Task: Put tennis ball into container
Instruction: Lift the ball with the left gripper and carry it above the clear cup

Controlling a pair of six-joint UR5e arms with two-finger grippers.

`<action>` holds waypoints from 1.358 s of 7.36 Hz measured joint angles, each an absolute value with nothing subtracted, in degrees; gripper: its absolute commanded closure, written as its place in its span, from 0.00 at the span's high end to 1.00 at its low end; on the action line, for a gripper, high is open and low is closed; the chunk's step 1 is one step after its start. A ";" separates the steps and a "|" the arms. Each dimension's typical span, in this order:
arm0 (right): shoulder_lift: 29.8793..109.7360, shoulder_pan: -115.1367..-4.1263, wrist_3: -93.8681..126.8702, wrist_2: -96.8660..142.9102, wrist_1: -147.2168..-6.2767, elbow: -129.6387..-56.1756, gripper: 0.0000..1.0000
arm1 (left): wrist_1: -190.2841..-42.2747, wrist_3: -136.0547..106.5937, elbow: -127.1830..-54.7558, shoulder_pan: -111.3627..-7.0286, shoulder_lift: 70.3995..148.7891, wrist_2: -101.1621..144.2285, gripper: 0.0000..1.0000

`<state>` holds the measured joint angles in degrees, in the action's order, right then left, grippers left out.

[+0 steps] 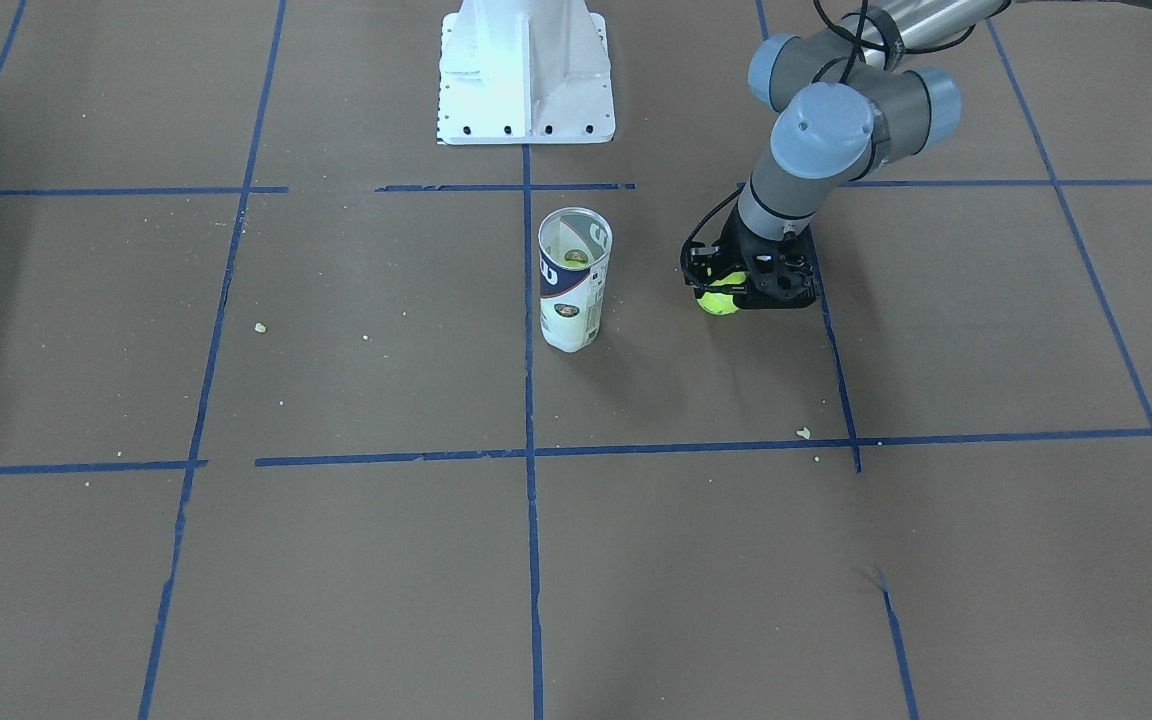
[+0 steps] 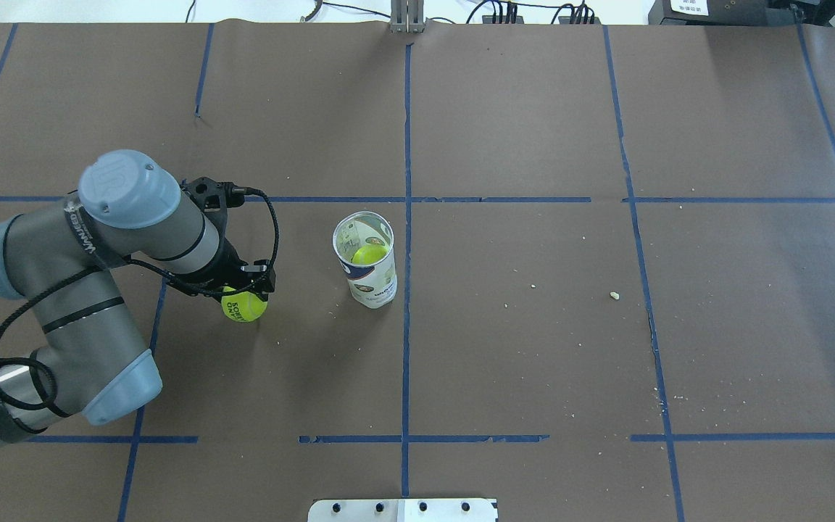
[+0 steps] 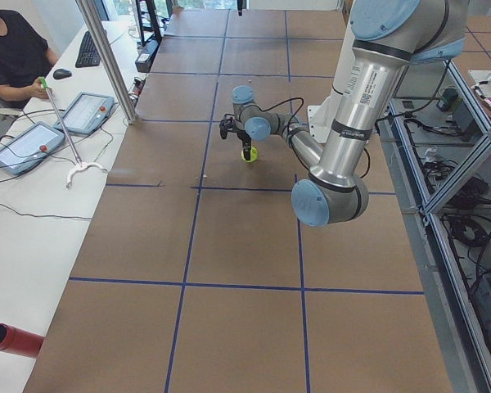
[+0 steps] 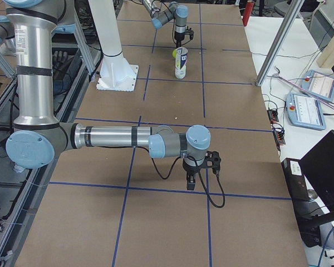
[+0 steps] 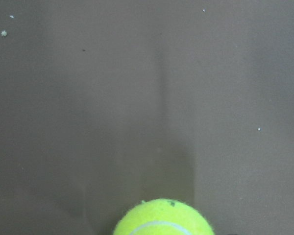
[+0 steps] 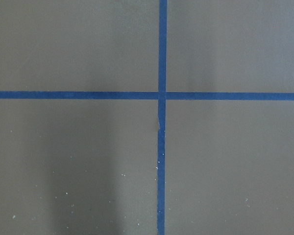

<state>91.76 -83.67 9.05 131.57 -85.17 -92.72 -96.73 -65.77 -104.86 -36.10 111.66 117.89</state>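
My left gripper is going to release the tennis ball it holds inside the container, setting it free on top of the second tennis ball (image 1: 573,248).
My left gripper (image 2: 245,299) is shut on a yellow-green tennis ball (image 2: 243,305), low over the brown paper; whether the ball touches the paper is unclear. In the left wrist view only the top of the tennis ball (image 5: 162,219) shows at the bottom edge, and the fingers are hidden. The container (image 2: 365,261), a clear can with a navy and white label, stands upright to the left of the gripper, apart from it. A second tennis ball (image 2: 369,254) lies inside it. My right gripper (image 4: 196,177) hangs over the paper far from the can; I cannot tell its state.
Blue tape lines (image 2: 407,217) divide the brown paper, and small pale crumbs (image 2: 614,295) are scattered on it. The white robot base (image 1: 526,75) stands behind the can. An operator (image 3: 12,49) sits at a side desk with tablets (image 3: 86,110).
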 measured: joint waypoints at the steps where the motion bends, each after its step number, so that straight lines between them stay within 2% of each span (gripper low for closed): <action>1: 91.76 -83.67 9.05 131.57 -85.17 -92.72 1.00 | -90.30 -64.56 -110.52 -38.02 111.57 117.98 0.00; 3: 91.76 -83.67 9.05 131.57 -85.17 -92.72 1.00 | -69.82 -59.10 -120.28 -43.98 118.00 118.97 0.00; 5: 91.76 -83.67 9.05 131.57 -85.17 -92.72 1.00 | -57.69 -59.59 -123.00 -46.90 126.95 123.57 0.00; 8: 91.76 -83.67 9.05 131.57 -85.17 -92.72 1.00 | -56.66 -70.34 -113.87 -45.49 139.88 126.13 0.00; 10: 91.76 -83.67 9.05 131.57 -85.17 -92.72 1.00 | -61.99 -74.14 -107.72 -43.25 142.59 126.08 0.00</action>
<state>91.76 -83.67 9.05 131.57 -85.17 -92.72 -61.99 -74.14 -107.72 -43.25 142.59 126.08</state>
